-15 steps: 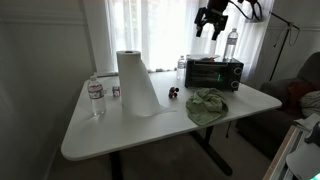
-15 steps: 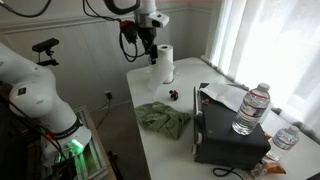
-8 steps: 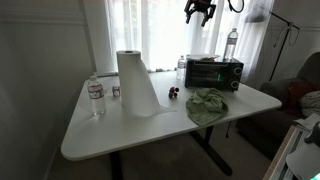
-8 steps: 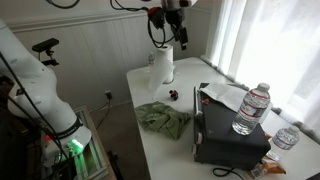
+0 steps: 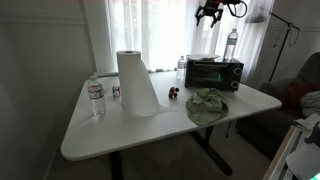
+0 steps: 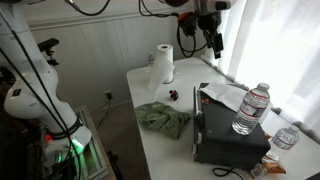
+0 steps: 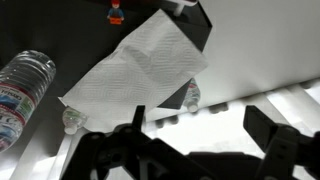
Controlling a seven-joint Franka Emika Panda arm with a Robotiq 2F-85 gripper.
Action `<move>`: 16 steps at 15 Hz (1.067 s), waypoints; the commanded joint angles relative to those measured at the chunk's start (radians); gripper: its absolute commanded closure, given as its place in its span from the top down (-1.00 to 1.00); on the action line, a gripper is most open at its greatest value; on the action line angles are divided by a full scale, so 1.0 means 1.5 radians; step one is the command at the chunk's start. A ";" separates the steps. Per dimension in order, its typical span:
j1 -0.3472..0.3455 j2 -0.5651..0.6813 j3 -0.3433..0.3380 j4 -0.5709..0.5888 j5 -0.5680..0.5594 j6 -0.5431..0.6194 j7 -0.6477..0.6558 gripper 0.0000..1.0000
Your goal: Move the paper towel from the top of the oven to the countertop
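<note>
The middle of the paper towel's long edge [image 7: 116, 54], on the toy figure's side, is next for my gripper, which should go there and close.
A white paper towel sheet [image 6: 228, 97] lies flat on top of the black toaster oven [image 6: 225, 130], at the table's far side. In the wrist view the sheet [image 7: 135, 65] lies below the camera on the dark oven top [image 7: 50, 25]. My gripper [image 6: 212, 35] hangs high above the oven, open and empty, well clear of the sheet. It also shows at the top edge of an exterior view [image 5: 208, 12]. In the wrist view the gripper [image 7: 205, 125] has its two dark fingers spread wide with nothing between them.
A tall paper towel roll [image 5: 130, 75] stands mid-table, and a crumpled green cloth [image 5: 207, 105] lies in front of the oven [image 5: 213, 72]. Water bottles stand at the table's end [image 5: 95, 97], behind the oven [image 5: 232, 45] and on the oven [image 6: 250, 108].
My gripper has risen and swung across high above the oven. It stays open. The sheet has not moved.
</note>
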 commanded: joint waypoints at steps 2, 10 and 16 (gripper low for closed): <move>-0.013 0.036 -0.008 0.021 0.013 0.012 -0.008 1.00; -0.021 0.088 -0.015 0.049 0.017 0.063 -0.004 1.00; -0.027 0.180 -0.060 0.094 -0.029 0.110 0.062 1.00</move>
